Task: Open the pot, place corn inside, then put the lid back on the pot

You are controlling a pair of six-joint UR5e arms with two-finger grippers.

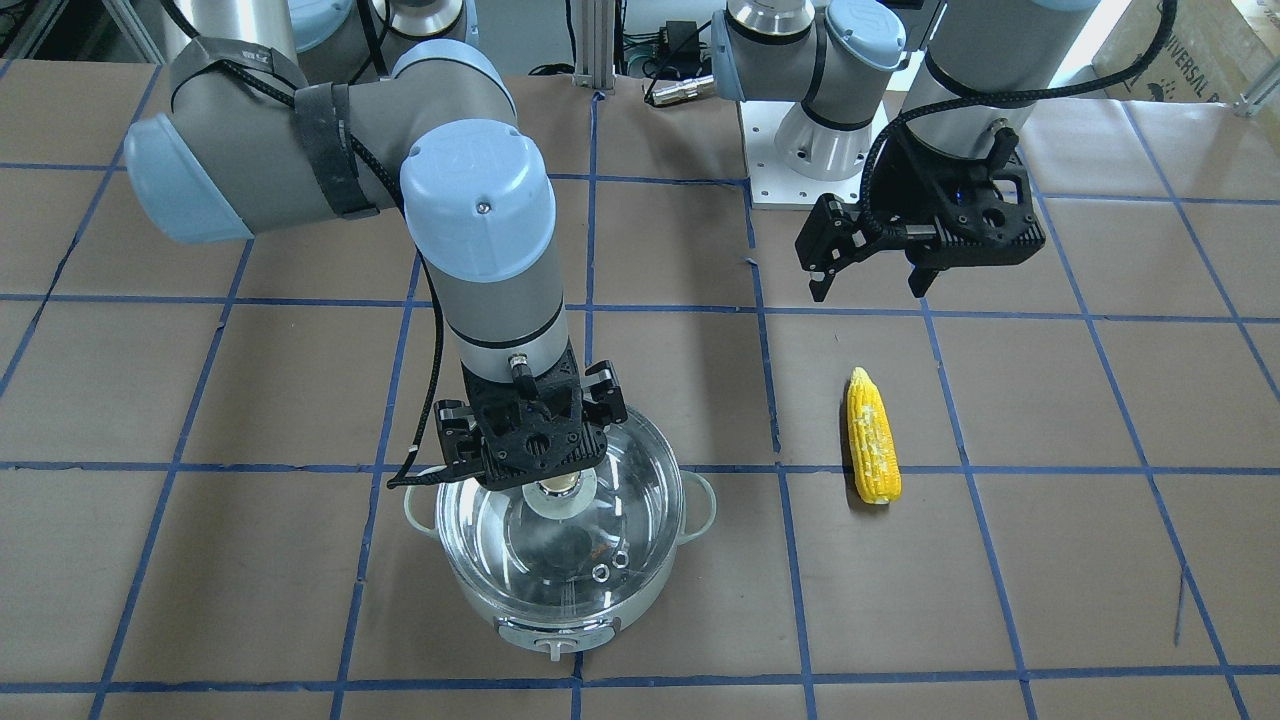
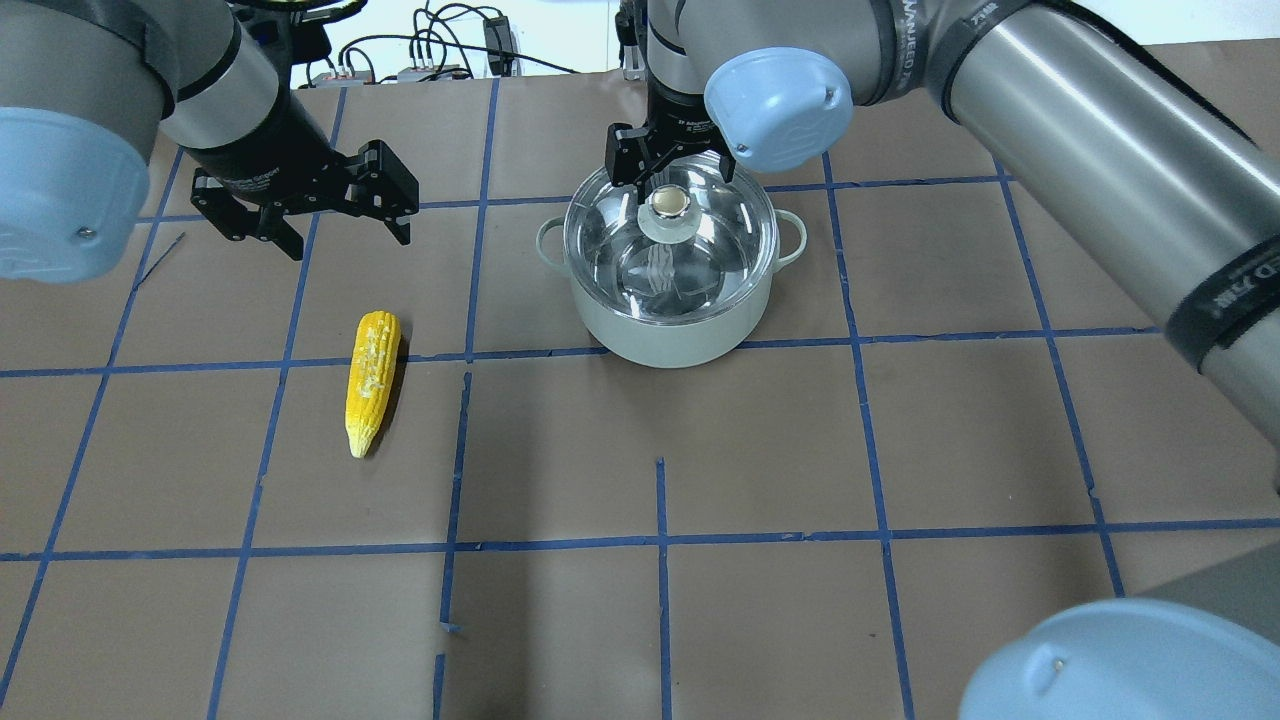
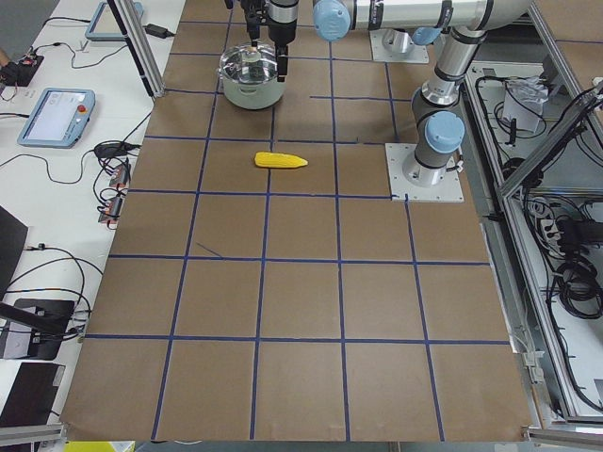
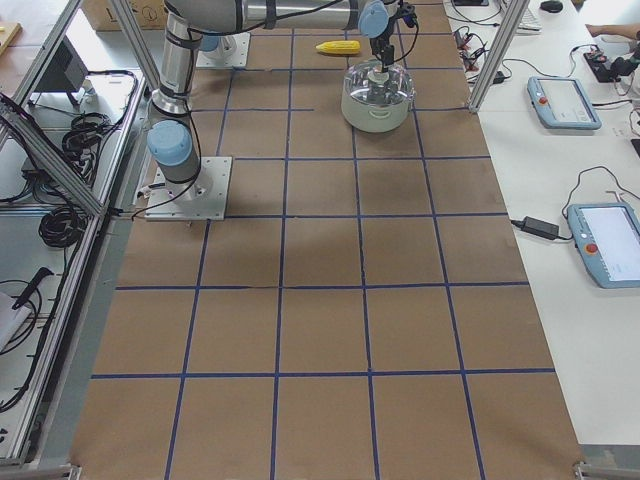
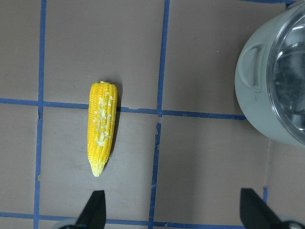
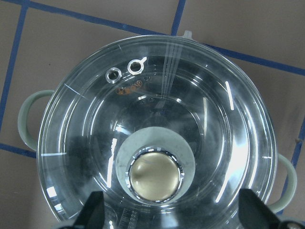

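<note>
Next, my left gripper moves down to the middle of the yellow corn (image 1: 873,442) (image 5: 101,123). It should close there, between the corn's blunt end and its narrow end.
The mint-green pot (image 2: 680,330) stands on the table with the clear glass lid (image 2: 715,265) on it. My right gripper (image 2: 668,180) hangs straight over the lid's beige-topped knob (image 6: 155,177). In the right wrist view its fingertips (image 6: 95,210) stand wide apart on either side of the knob, so it is open and not touching it. The yellow corn (image 2: 371,380) lies flat on the table to the pot's left, also in the left wrist view (image 5: 102,126). My left gripper (image 2: 350,240) is open and empty, in the air beyond the corn's blunt end.
The table is brown paper with a blue tape grid. The left arm's white base plate (image 1: 800,170) and cables sit at the robot's edge. Side benches with tablets (image 3: 57,113) run along the side of the table opposite the arms' bases.
</note>
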